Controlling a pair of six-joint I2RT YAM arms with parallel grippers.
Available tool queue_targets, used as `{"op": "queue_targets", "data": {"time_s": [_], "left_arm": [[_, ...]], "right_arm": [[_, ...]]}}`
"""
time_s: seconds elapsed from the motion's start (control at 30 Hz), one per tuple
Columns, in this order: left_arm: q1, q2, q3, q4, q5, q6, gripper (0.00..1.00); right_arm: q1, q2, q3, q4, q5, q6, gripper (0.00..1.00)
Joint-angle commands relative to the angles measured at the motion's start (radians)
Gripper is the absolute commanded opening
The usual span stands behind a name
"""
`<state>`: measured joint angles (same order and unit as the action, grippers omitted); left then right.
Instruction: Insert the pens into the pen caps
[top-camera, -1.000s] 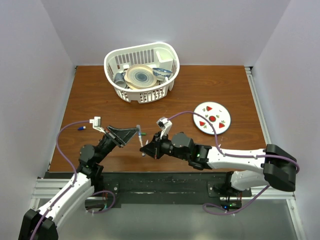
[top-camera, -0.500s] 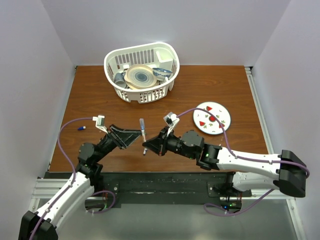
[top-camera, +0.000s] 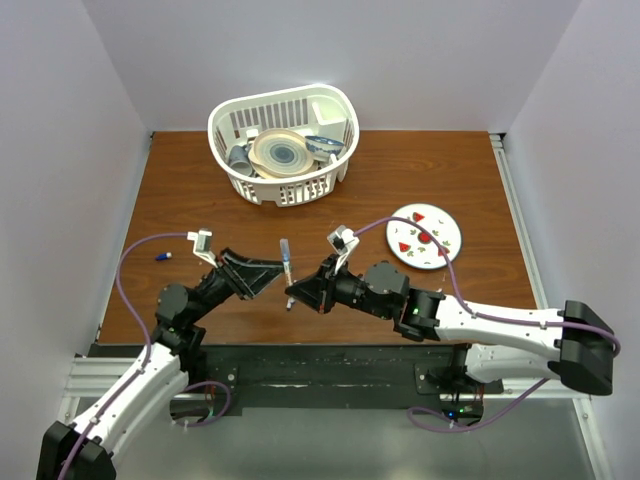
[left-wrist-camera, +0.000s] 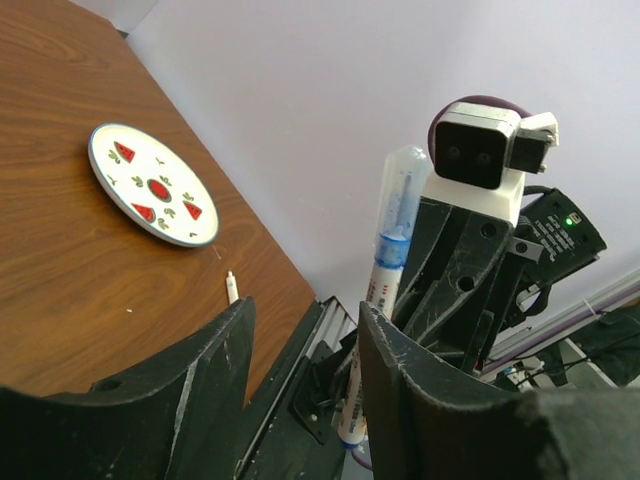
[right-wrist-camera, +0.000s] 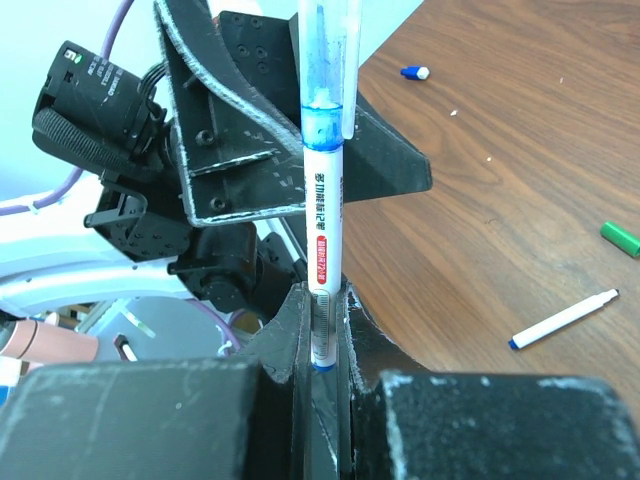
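The clear blue pen cap sits outside the open fingers of the robot's left gripper, so next the left gripper moves across and closes around the pen near the pen's blue band (left-wrist-camera: 392, 250).
My right gripper (top-camera: 291, 291) (right-wrist-camera: 322, 300) is shut on the lower end of a white pen (top-camera: 287, 268) (right-wrist-camera: 322, 225) and holds it upright. A clear blue pen cap (right-wrist-camera: 324, 60) (left-wrist-camera: 402, 195) sits on the pen's top end. Just left of that pen my left gripper (top-camera: 272, 278) (left-wrist-camera: 300, 350) stands open with nothing between its fingers (left-wrist-camera: 215, 370). Another white pen (right-wrist-camera: 562, 320) with a blue end lies on the table, with a green cap (right-wrist-camera: 620, 238) near it. A small blue cap (top-camera: 161, 256) (right-wrist-camera: 414, 72) lies at the table's left.
A white basket (top-camera: 228, 118) of dishes stands at the back. A watermelon-patterned plate (top-camera: 450, 238) (left-wrist-camera: 152, 184) lies to the right. A small white piece (left-wrist-camera: 231, 288) lies near the table's front edge. The black base rail runs along the near edge.
My left gripper has opened and let go of the pen's cap end. The right gripper has shifted a little right with the pen, which now stands upright with the blue cap on.
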<state>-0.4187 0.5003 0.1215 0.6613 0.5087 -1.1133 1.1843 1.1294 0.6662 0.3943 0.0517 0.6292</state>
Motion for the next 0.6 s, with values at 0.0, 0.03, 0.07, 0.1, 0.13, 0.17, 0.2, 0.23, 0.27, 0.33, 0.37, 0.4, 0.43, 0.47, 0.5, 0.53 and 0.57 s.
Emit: {"op": "queue_targets", "data": {"time_s": [0.0,0.03,0.07,0.1,0.13,0.17,0.2,0.23,0.27,0.33,0.37,0.4,0.43,0.47,0.5,0.53,0.57], "left_arm": [[-0.003,-0.034,0.02,0.043,0.05,0.035,0.51],[-0.003,-0.034,0.018,0.049,0.054,0.038,0.52],[-0.003,-0.032,0.018,0.072,0.068,0.035,0.53],[-0.003,-0.032,0.017,0.086,0.076,0.035,0.53],[-0.003,-0.028,0.018,0.099,0.083,0.033,0.54],[-0.003,-0.017,0.02,0.125,0.099,0.032,0.54],[-0.005,-0.011,0.024,0.133,0.105,0.032,0.54],[-0.003,-0.003,0.027,0.141,0.112,0.035,0.54],[-0.003,0.012,0.03,0.156,0.125,0.033,0.54],[-0.003,0.027,0.041,0.159,0.136,0.036,0.54],[-0.005,0.043,0.044,0.167,0.142,0.038,0.53],[-0.005,0.047,0.046,0.173,0.143,0.036,0.53],[-0.005,0.052,0.047,0.176,0.145,0.036,0.52],[-0.005,0.058,0.049,0.182,0.146,0.035,0.51],[-0.008,0.063,0.052,0.184,0.145,0.036,0.5],[-0.006,0.066,0.053,0.185,0.146,0.036,0.49],[-0.008,0.069,0.055,0.187,0.146,0.036,0.49]], "right_arm": [[0.0,-0.054,-0.014,-0.006,0.037,0.021,0.0],[0.0,-0.062,-0.017,-0.008,0.04,0.026,0.0],[0.0,-0.069,-0.022,-0.009,0.045,0.026,0.0],[0.001,-0.072,-0.025,-0.012,0.048,0.026,0.0],[0.0,-0.074,-0.025,-0.015,0.048,0.026,0.0],[0.001,-0.074,-0.025,-0.018,0.048,0.026,0.0],[0.0,-0.069,-0.02,-0.018,0.04,0.023,0.0],[0.0,-0.066,-0.019,-0.017,0.034,0.024,0.0],[0.0,-0.06,-0.019,-0.012,0.028,0.024,0.0],[0.0,-0.046,-0.016,0.0,0.007,0.026,0.0],[0.001,-0.043,-0.014,0.011,0.001,0.026,0.0],[0.001,-0.039,-0.014,0.015,-0.006,0.026,0.0],[0.0,-0.028,-0.014,0.018,-0.015,0.029,0.0],[0.0,-0.025,-0.013,0.023,-0.018,0.029,0.0],[0.001,-0.019,-0.011,0.026,-0.024,0.03,0.0],[0.0,-0.013,-0.01,0.028,-0.029,0.032,0.0],[0.001,-0.007,-0.01,0.032,-0.033,0.033,0.0]]}}
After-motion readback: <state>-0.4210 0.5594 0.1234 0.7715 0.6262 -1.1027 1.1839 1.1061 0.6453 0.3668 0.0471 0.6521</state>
